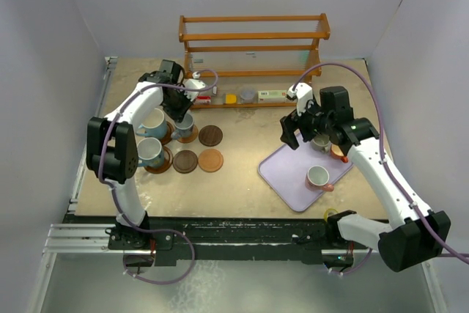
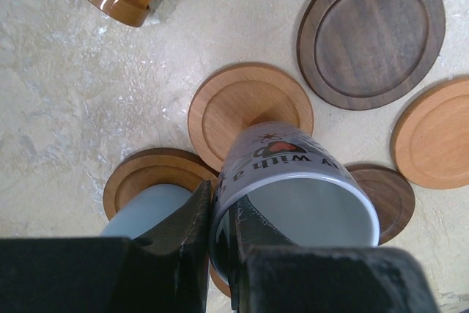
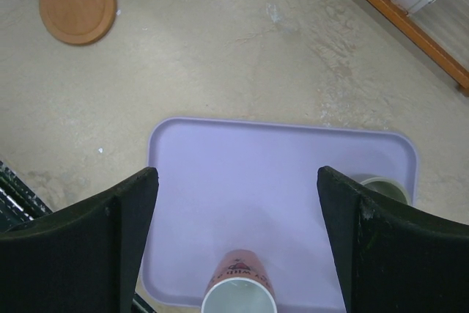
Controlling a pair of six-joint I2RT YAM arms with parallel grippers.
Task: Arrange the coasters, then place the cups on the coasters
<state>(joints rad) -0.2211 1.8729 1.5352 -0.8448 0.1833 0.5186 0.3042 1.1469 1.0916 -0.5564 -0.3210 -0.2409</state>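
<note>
Next, my right gripper should go to the pink cup's rim [image 1: 325, 171] [image 3: 273, 297], on the side facing the orange cup, and close there.
My left gripper [image 2: 216, 214] is shut on the rim of a grey cup [image 2: 293, 181], one finger inside and one outside. The cup's base hangs over a light brown coaster [image 2: 234, 104]; whether it touches I cannot tell. Beside it a light blue cup [image 2: 143, 210] stands on a larger coaster [image 2: 146, 170]; a second blue cup [image 1: 150, 152] sits nearer. Bare coasters lie close by: dark [image 2: 370, 34], orange [image 2: 436, 133], dark brown [image 2: 388, 192]. My right gripper [image 3: 238, 210] is open above the lavender tray [image 3: 278, 174], over a pink cup [image 3: 238, 287]. Another cup [image 3: 385, 188] peeks past its right finger.
A wooden rack [image 1: 253, 42] stands at the back, with a small yellow item [image 1: 231, 98], a grey one [image 1: 248, 95] and a box [image 1: 272, 95] at its foot. An orange cup [image 1: 337, 153] sits at the tray's right edge. Walls close both sides.
</note>
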